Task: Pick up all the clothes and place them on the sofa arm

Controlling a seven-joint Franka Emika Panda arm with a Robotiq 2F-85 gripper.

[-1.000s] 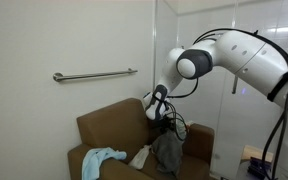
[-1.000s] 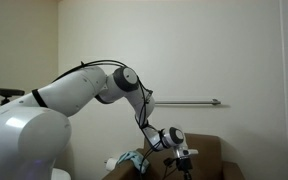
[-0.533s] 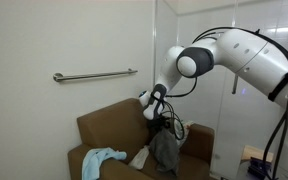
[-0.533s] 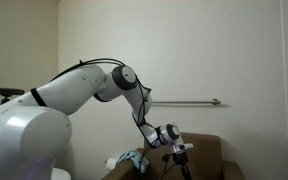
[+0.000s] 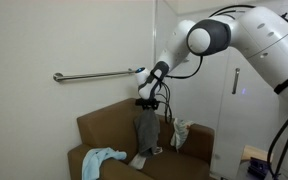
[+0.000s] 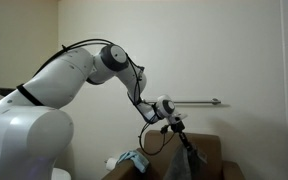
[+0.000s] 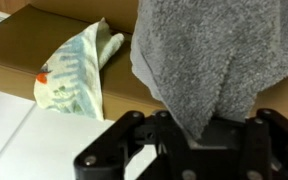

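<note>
Next, I release the dark grey garment on the sofa arm (image 5: 171, 125) against the pale mint garment, toward the chair back.
My gripper (image 5: 146, 105) hangs above the brown armchair, shut on a dark grey garment (image 5: 144, 133) that dangles over the seat. Both exterior views show this gripper (image 6: 174, 124) and the hanging grey garment (image 6: 182, 156). In the wrist view the grey garment (image 7: 214, 55) fills the top right and runs down between the black fingers of the gripper (image 7: 189, 125). A light blue garment (image 5: 102, 158) lies on one sofa arm (image 5: 84, 165). A pale mint garment (image 7: 79, 70) lies on the opposite brown sofa arm (image 7: 19, 50); it also shows as a pale mint garment (image 5: 179, 133) from outside.
A grey metal rail (image 5: 94, 74) is fixed to the wall above the chair back (image 5: 109, 115). A small pale patch of cloth (image 5: 141, 158) rests on the seat. A glass partition (image 5: 199, 95) stands beside the chair, behind my arm.
My gripper has risen and swung toward the wall rail, lifting the grey garment up off the seat so that it hangs free. The other garments have not moved.
</note>
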